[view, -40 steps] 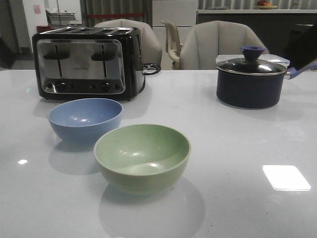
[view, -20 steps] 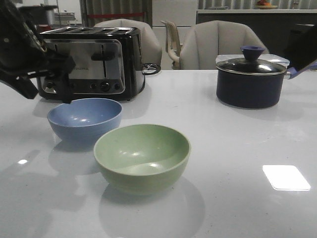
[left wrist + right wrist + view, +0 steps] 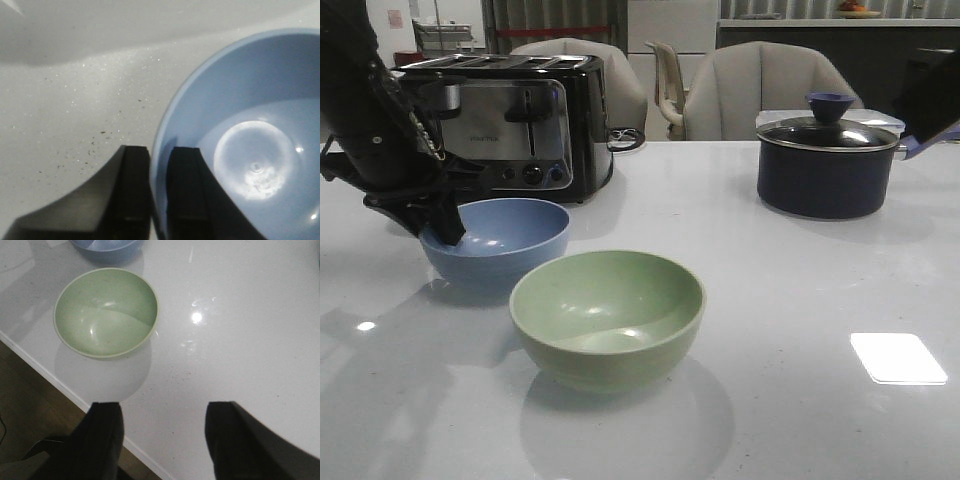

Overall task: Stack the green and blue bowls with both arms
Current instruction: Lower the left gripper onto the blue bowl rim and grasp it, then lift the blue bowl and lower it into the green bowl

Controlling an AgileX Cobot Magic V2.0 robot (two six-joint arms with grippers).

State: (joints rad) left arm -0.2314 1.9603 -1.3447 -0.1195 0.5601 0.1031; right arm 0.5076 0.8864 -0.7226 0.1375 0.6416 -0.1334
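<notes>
The robot's left gripper needs to release the blue bowl inside the open pale green bowl (image 3: 603, 286), so that it nests there.
The dusty blue bowl (image 3: 505, 240) stands on the white table in front of the toaster. The pale green bowl (image 3: 607, 315) stands nearer and to its right, a little apart from it. My left gripper (image 3: 448, 230) is at the blue bowl's left rim. In the left wrist view the gripper (image 3: 159, 172) has one finger outside and one inside the blue bowl (image 3: 250, 150), closed on the rim. My right gripper (image 3: 165, 437) is open and empty above the table's front edge, with the green bowl (image 3: 106, 312) and the blue bowl (image 3: 107, 249) beyond it. The right arm is partly in the front view, at its right edge.
A black and chrome toaster (image 3: 510, 120) stands behind the blue bowl. A dark lidded saucepan (image 3: 825, 165) sits at the back right. Chairs stand behind the table. The table's front edge (image 3: 60, 385) and the floor show in the right wrist view.
My left arm came into view from the left and dropped to the blue bowl's left rim, where its jaws closed. The blue bowl shifted slightly right. The green bowl did not move.
</notes>
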